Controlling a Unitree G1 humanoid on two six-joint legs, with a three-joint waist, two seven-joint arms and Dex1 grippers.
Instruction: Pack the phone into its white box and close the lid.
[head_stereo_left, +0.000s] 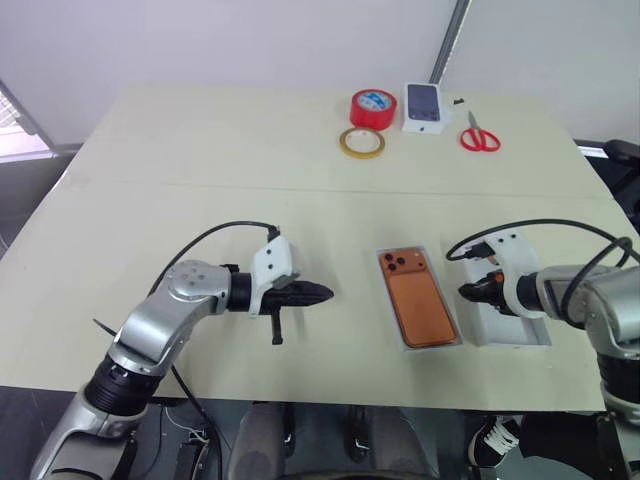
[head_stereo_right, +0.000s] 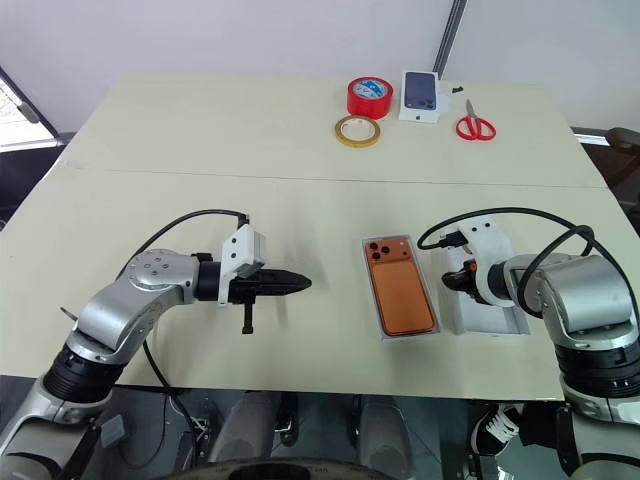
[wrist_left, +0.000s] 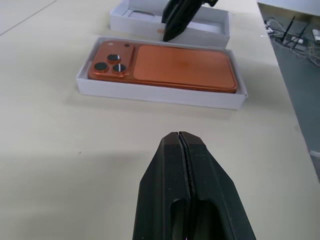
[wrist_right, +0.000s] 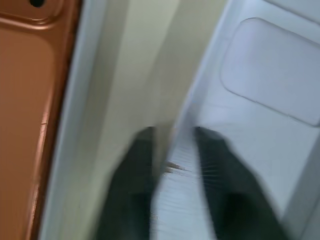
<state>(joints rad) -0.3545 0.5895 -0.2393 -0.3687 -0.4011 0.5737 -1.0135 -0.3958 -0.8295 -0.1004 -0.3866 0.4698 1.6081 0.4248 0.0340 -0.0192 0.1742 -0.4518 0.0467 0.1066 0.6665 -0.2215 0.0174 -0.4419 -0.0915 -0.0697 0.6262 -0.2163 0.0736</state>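
Next, I release the white lid from my right gripper crooked over the orange phone's long edge (head_stereo_left: 396, 282) nearest my left gripper. The lid now rests beside the white box.
The orange phone (head_stereo_left: 420, 300) lies camera side up inside the shallow white box (wrist_left: 160, 93) near the table's front edge. Just to its right rests the white lid (head_stereo_left: 522, 332), hollow side up. My right gripper (head_stereo_left: 465, 292) reaches down onto the lid's wall nearest the phone. In the right wrist view its fingers (wrist_right: 135, 170) stand one on each side of that wall (wrist_right: 200, 100), closing on it. My left gripper (head_stereo_left: 325, 294) is shut and holds nothing. It hovers over bare table to the left of the box and points toward the phone (wrist_left: 165, 65).
At the table's far side sit a red tape roll (head_stereo_left: 373, 108), a yellow tape ring (head_stereo_left: 361, 142), a small white box printed with a dark phone (head_stereo_left: 424, 106) and red-handled scissors (head_stereo_left: 479, 135). A seam crosses the tabletop (head_stereo_left: 200, 185) between them and the arms.
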